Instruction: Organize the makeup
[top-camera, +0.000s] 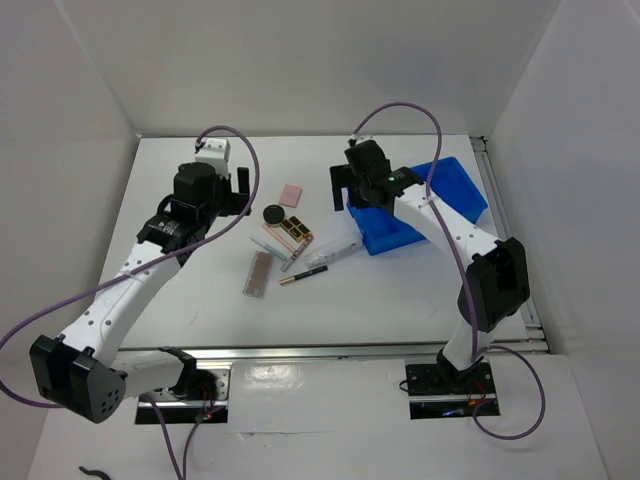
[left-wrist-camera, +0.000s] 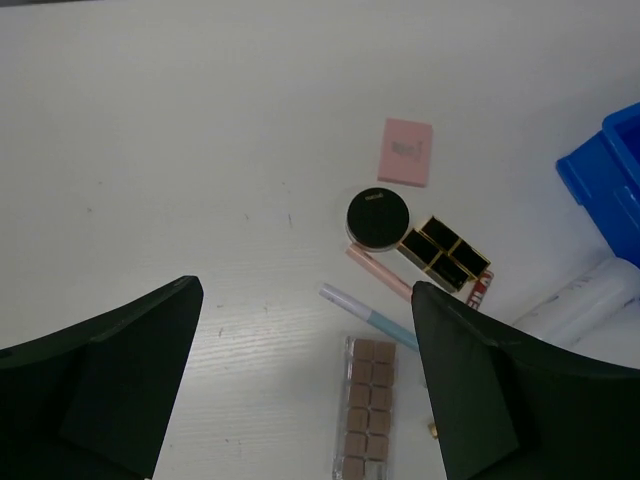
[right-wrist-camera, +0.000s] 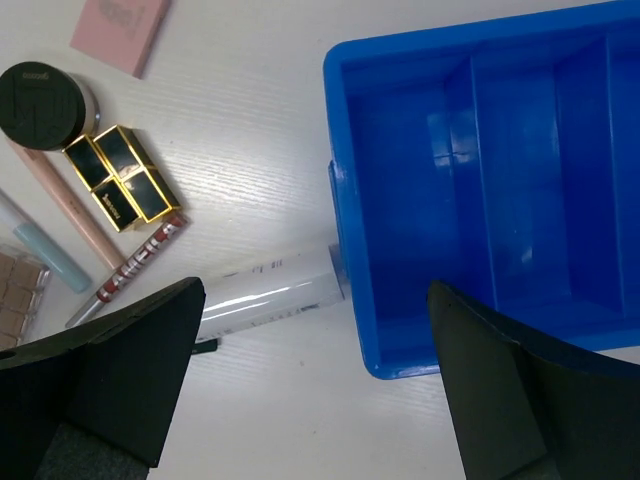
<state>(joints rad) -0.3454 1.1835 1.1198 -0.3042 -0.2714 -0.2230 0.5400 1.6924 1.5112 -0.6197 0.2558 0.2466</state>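
The next move for my right gripper is to go to the white tube and close near its end (top-camera: 323, 254) (right-wrist-camera: 213, 309) beside the black pencil, the end away from the blue tray.
The makeup lies mid-table: pink square pad (top-camera: 290, 193), round black compact (top-camera: 272, 214), black-and-gold palette (top-camera: 296, 232), brownish-pink palette (top-camera: 260, 273), white tube (top-camera: 335, 252) and thin pencils (top-camera: 270, 246). My left gripper (top-camera: 238, 192) hangs open and empty above the table, left of the compact (left-wrist-camera: 377, 215); the brownish palette (left-wrist-camera: 367, 405) shows between its fingers. My right gripper (top-camera: 352, 198) is open and empty above the near left corner of the blue tray (right-wrist-camera: 340, 180), with the white tube (right-wrist-camera: 268, 296) lying against that corner.
The blue compartmented tray (top-camera: 455, 180) stands right of the makeup, its compartments showing empty in the right wrist view. White walls enclose the table at the back and sides. A metal rail (top-camera: 300, 352) runs along the near edge.
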